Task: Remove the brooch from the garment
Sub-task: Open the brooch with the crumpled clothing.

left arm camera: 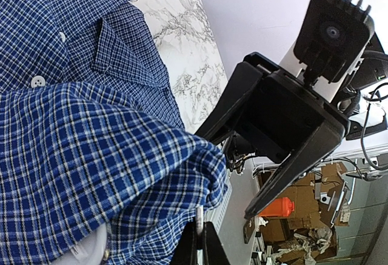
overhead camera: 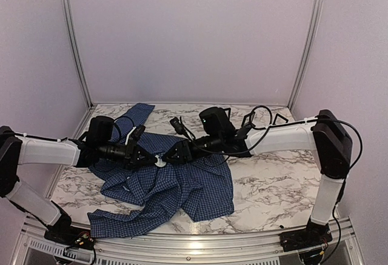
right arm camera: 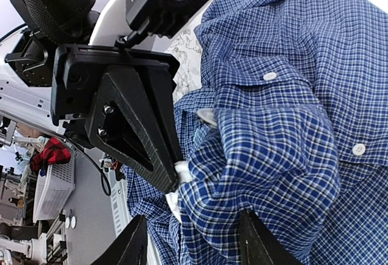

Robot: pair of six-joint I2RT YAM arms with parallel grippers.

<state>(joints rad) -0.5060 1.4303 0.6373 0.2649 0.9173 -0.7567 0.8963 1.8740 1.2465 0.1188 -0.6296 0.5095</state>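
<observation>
The garment's fold bunches up over the brooch in my left gripper, so next my right gripper pinches the cloth (right arm camera: 197, 216) beside the brooch while my left gripper holds the brooch.
The garment (overhead camera: 182, 186), a dark blue checked shirt with pale buttons (right arm camera: 270, 76), lies crumpled on the marble table (overhead camera: 273, 180). Both grippers meet over its upper middle. My left gripper (overhead camera: 147, 156) is shut on the white brooch by a raised fold of the garment (left arm camera: 79, 137), and its pale edge sits between the fingers (left arm camera: 195, 250). Facing it, my right gripper (overhead camera: 173, 154) is open. Its fingers (right arm camera: 130, 244) straddle a bulging fold of the garment (right arm camera: 285, 95), close to the left gripper (right arm camera: 176, 177). The white brooch is partly hidden among the folds, between the tips of the two grippers.
Small black frame stands (overhead camera: 279, 119) sit at the back of the table, near the right arm. Purple walls with metal rails (overhead camera: 306, 40) close in the back and sides. Boxes and an orange bottle (left arm camera: 280, 206) lie beyond the table's edge.
</observation>
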